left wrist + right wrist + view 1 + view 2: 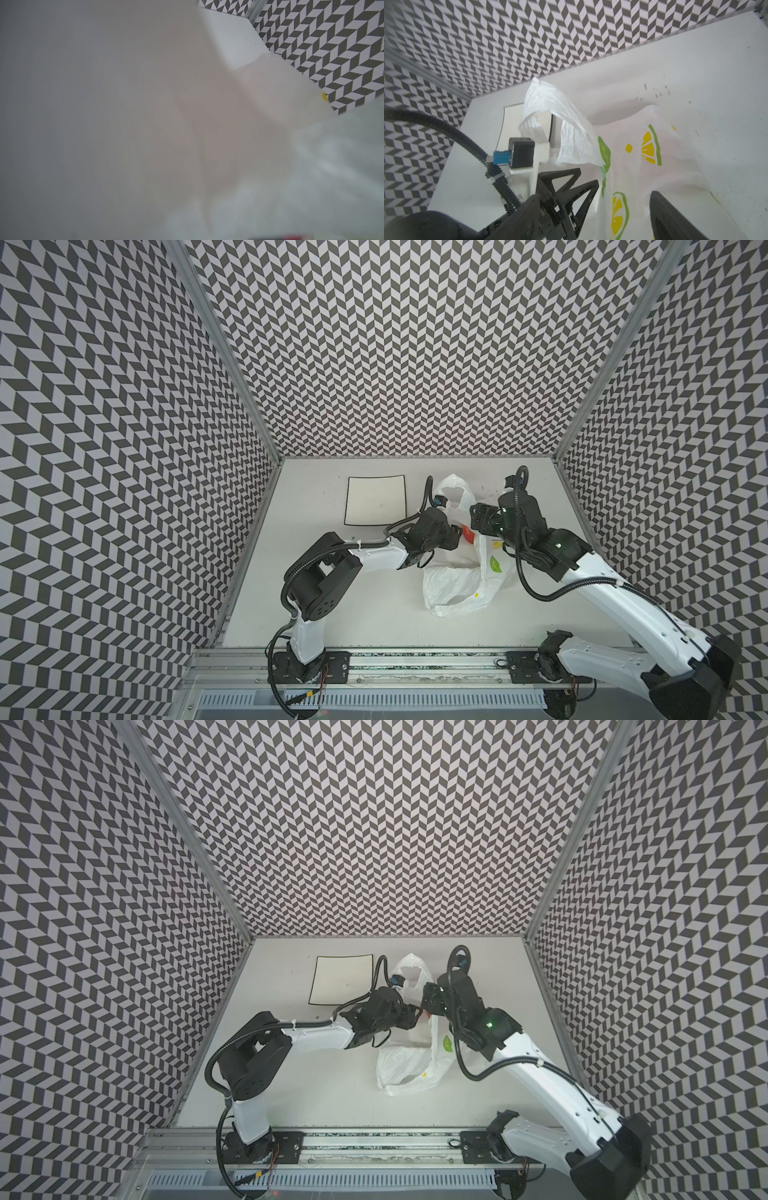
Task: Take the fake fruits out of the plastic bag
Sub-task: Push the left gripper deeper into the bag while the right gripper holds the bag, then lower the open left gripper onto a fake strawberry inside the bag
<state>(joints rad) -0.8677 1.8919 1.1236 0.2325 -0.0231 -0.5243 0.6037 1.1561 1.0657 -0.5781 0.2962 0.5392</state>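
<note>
The leaf-printed edge point(478, 540) point(603, 180) of the plastic bag's opening, next to the red fake fruit, should be gripped next by my right gripper to hold the bag open.
The white plastic bag point(457, 585) point(407, 1065) with lemon and leaf prints lies crumpled right of centre, one handle toward the back and the other toward the front. One red fake fruit point(469, 534) point(427, 1016) shows at the bag's mouth; the other fruits are hidden. My left gripper point(456, 537) point(588, 176) sits at the mouth, its fingers apart with nothing seen between them. My right gripper point(474, 523) point(595, 194) faces it over the bag point(675, 145) and is wide open. Bag film point(187, 104) covers the left wrist view, with a blurred red sliver point(295, 238) at one edge.
A flat white square plate point(374, 502) point(340, 979) with a black rim lies on the white table at the back left of the bag. Patterned walls close in the table on three sides. The arms' bases stand on a rail along the front edge.
</note>
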